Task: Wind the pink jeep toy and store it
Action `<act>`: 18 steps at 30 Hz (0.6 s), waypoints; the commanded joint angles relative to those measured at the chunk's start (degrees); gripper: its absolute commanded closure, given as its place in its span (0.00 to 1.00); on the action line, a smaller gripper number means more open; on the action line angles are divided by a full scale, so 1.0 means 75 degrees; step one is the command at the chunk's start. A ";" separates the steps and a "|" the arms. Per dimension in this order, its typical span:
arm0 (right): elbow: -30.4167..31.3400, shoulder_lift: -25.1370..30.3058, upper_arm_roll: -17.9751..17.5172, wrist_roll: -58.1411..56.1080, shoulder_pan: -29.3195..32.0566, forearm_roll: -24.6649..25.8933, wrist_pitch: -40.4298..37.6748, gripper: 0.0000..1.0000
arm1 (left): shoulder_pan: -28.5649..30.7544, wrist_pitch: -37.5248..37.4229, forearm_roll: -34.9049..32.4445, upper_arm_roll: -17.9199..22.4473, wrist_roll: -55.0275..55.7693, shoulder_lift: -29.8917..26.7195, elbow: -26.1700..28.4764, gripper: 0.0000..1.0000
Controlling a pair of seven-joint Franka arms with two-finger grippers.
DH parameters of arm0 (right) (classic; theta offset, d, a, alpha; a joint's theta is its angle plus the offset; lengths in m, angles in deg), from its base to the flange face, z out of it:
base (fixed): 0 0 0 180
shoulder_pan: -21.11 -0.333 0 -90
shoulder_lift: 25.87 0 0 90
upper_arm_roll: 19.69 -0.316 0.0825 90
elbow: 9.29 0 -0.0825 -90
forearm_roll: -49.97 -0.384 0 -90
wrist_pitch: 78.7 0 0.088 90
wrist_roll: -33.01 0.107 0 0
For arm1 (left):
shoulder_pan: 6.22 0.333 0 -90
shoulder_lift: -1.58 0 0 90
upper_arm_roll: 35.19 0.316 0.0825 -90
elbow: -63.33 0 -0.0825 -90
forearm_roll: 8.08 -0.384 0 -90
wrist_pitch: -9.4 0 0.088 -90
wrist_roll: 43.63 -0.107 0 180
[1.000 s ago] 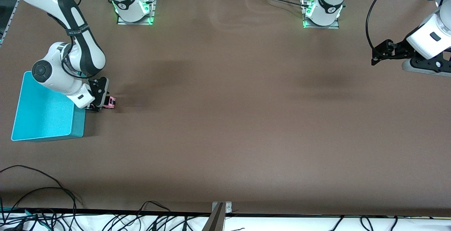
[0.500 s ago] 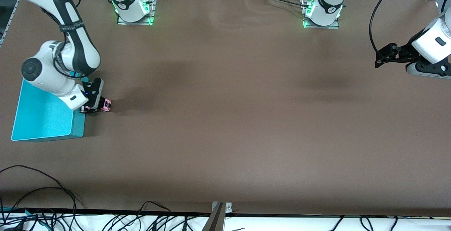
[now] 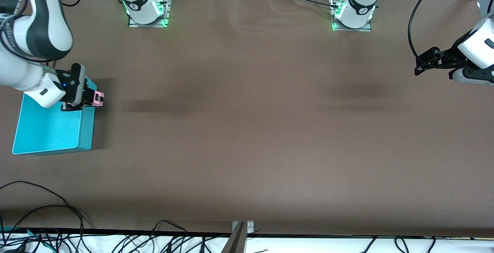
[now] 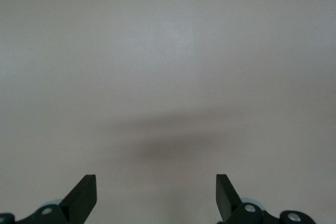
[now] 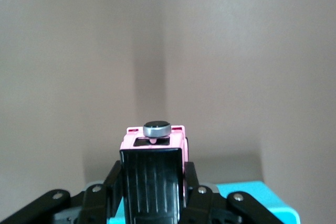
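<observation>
The robot's right gripper should set the pink jeep toy down inside the turquoise bin (image 3: 68, 101), toward the bin's end nearest the arm bases.
My right gripper (image 3: 92, 99) is shut on the pink jeep toy (image 3: 98, 98) and holds it in the air over the rim of the turquoise bin (image 3: 46, 129). In the right wrist view the jeep (image 5: 153, 142) shows a pink body, a ribbed black roof and a grey spare wheel, clamped between the black fingers (image 5: 113, 174), with the bin's corner (image 5: 262, 198) below. My left gripper (image 3: 418, 65) is open and empty in the air over the table at the left arm's end. Its wrist view shows only bare table between the fingertips (image 4: 84, 192).
The brown table (image 3: 247, 129) spreads wide between the two arms. Cables (image 3: 42, 214) lie along the table edge nearest the front camera. The arm bases (image 3: 146, 9) stand at the farthest edge.
My right gripper has lifted the jeep off the table and carried it toward the bin, from beside the bin's wall to over its rim. The left arm has drifted slightly outward.
</observation>
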 commanded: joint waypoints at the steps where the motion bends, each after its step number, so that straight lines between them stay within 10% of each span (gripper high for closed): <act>1: 0.0011 -0.0092 0.0603 -0.1096 0.0094 -0.0023 -0.0063 0.85 | -0.0065 -0.0048 0.0003 -0.0033 0.0101 0.0144 -0.0256 0.00; 18: 0.0128 -0.0913 0.1119 -0.2608 0.0644 0.0646 0.0733 0.85 | -0.0088 -0.0048 0.0003 -0.0056 0.0101 0.0214 -0.0256 0.00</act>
